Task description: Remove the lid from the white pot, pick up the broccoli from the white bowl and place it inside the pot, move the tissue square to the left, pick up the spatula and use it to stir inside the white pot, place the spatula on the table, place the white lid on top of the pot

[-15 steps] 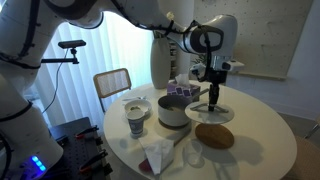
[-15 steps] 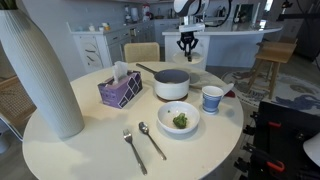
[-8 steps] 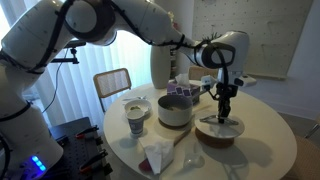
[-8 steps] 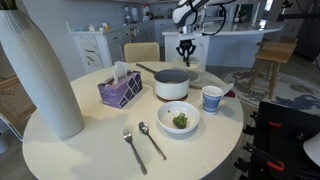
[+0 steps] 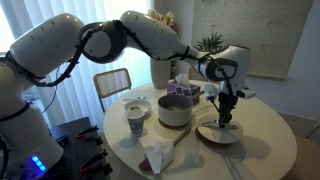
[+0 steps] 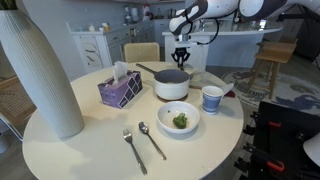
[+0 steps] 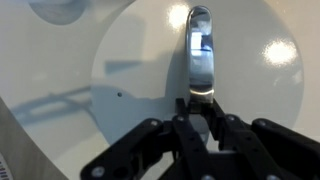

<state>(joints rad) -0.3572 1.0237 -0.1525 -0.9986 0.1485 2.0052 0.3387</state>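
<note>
My gripper is going to release the white lid on the round brown mat [image 5: 214, 135] beside the white pot, straight below my gripper.
The white pot [image 5: 174, 110] stands open on the round table and also shows in an exterior view [image 6: 171, 84]. My gripper [image 5: 226, 116] is shut on the chrome handle [image 7: 200, 50] of the white lid [image 7: 130, 70]. The lid [image 5: 218, 132] hangs low over the table beside the pot. In an exterior view my gripper [image 6: 181, 60] is behind the pot. The broccoli [image 6: 180, 121] lies in the white bowl [image 6: 179, 108]. A white tissue [image 5: 158, 155] lies near the table's edge. A spatula lies partly under the white tissue.
A purple tissue box [image 6: 120, 90], a blue and white cup [image 6: 212, 98], a fork [image 6: 134, 150] and a spoon [image 6: 152, 140] are on the table. A tall white vase [image 6: 40, 70] stands at one edge. A chair [image 5: 112, 85] is behind the table.
My gripper has carried the lid away from the pot and down, from hanging in the air to just above the brown mat beside the pot.
</note>
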